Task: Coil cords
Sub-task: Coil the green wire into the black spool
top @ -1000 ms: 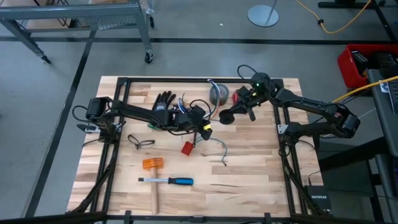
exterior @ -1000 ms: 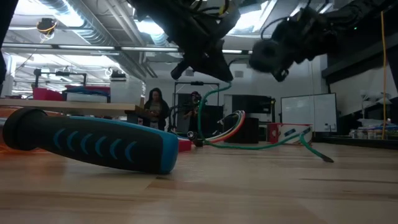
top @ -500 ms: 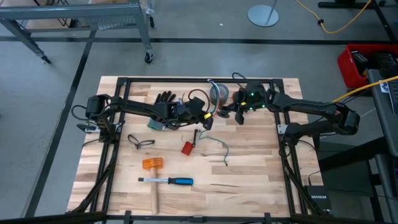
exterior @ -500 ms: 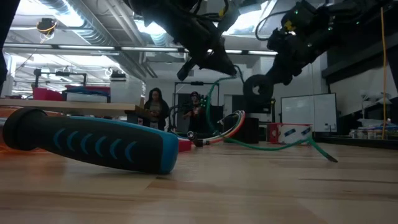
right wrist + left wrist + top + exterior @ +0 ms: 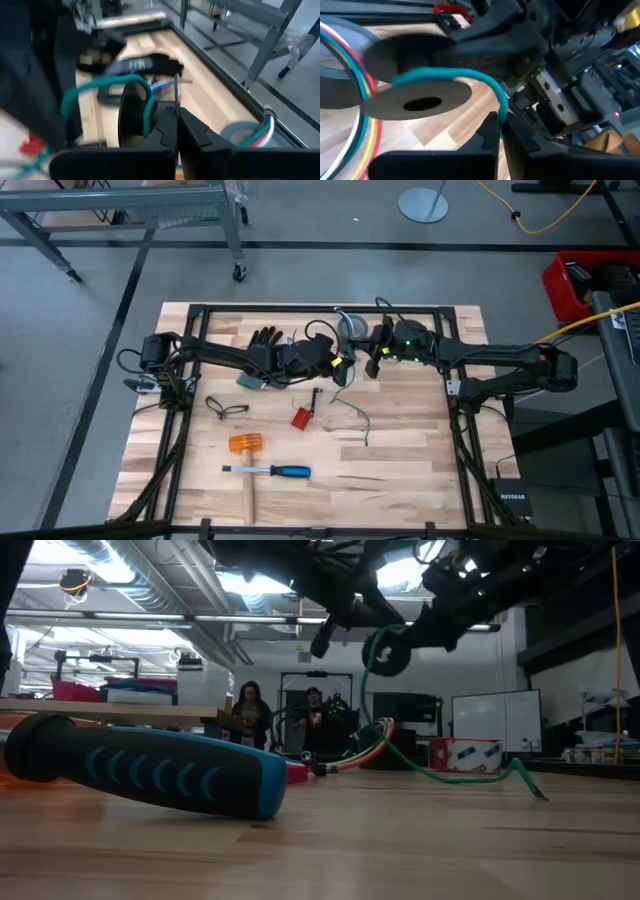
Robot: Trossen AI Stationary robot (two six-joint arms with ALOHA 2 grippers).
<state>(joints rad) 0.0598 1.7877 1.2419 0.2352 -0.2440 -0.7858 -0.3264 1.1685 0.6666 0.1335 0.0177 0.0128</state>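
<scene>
Next, my left gripper takes the cord's hanging length (image 5: 364, 692) lower down, because the green cord arches slack over the black spool and I am holding it too close.
My right gripper (image 5: 372, 363) (image 5: 177, 120) is shut on a black spool (image 5: 388, 650) (image 5: 132, 115), held above the table's far middle. A green cord (image 5: 350, 415) (image 5: 450, 775) loops over the spool and trails down onto the wood. My left gripper (image 5: 348, 366) (image 5: 501, 127) is right beside the spool, shut on that cord. A bundle of coloured strands (image 5: 370, 745) lies by the grey tape roll (image 5: 352, 332). A thin black cord (image 5: 225, 408) lies on the table at the left. My left gripper pinches the green cord (image 5: 501, 107) between its two fingertips, just below where it comes off the spool (image 5: 415, 95). The cord arches over the spool's core and hangs slack from there. My right gripper is shut on the spool beside one disc (image 5: 150, 117); its fingers hide the part held. The spool is lifted clear.
A black glove (image 5: 265, 340) lies under the left arm. A red piece (image 5: 300, 417), an orange mallet (image 5: 245, 445) and a blue-handled screwdriver (image 5: 275, 471) (image 5: 150, 770) lie toward the near edge. People stand in the room behind the table.
My right gripper has swung the spool toward my left gripper and turned it. My left gripper has risen and gone toward the far right, carrying the green cord up. The cord now loops over the spool; its free end still lies on the table.
</scene>
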